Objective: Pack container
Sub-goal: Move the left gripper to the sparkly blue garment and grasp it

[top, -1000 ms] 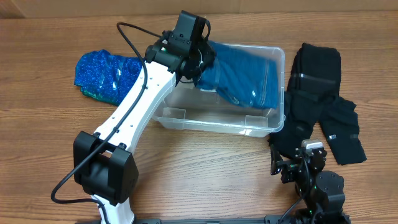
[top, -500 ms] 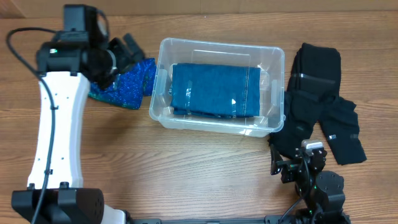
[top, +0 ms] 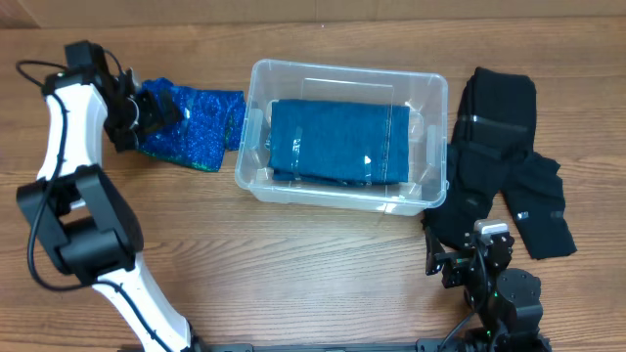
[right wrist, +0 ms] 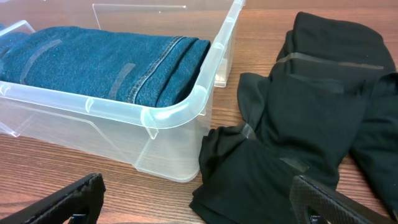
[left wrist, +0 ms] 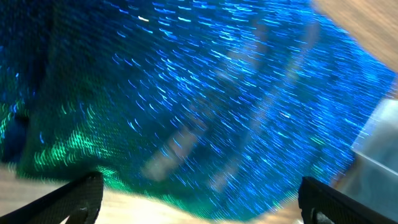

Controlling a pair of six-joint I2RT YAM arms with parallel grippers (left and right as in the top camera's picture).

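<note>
The robot's left gripper needs to next close on the sparkly blue cloth's end [top: 144, 110] that is farthest from the clear container.
The clear container [top: 342, 198] stands mid-table with folded blue jeans [top: 337, 142] lying flat inside it. To its left, a sparkly blue cloth [top: 196, 127] lies on the wood. My left gripper [top: 155, 110] hovers open at that cloth's left end. In the left wrist view the blurred blue cloth [left wrist: 205, 93] fills the frame, and the left gripper [left wrist: 199, 205] has nothing between its fingers [left wrist: 78, 199]. My right gripper [top: 468, 256] rests open near the front edge. The right wrist view shows the container [right wrist: 180, 106] and jeans [right wrist: 106, 59] ahead of the right gripper [right wrist: 199, 208].
A crumpled black garment [top: 504, 147] lies on the table to the right of the container, touching its right side, and also shows as the black garment [right wrist: 311, 118] in the right wrist view. Bare wood runs along the front.
My left gripper let go of the jeans, which now lie flat in the container, then swung far left over the blue cloth. The right arm has not moved.
</note>
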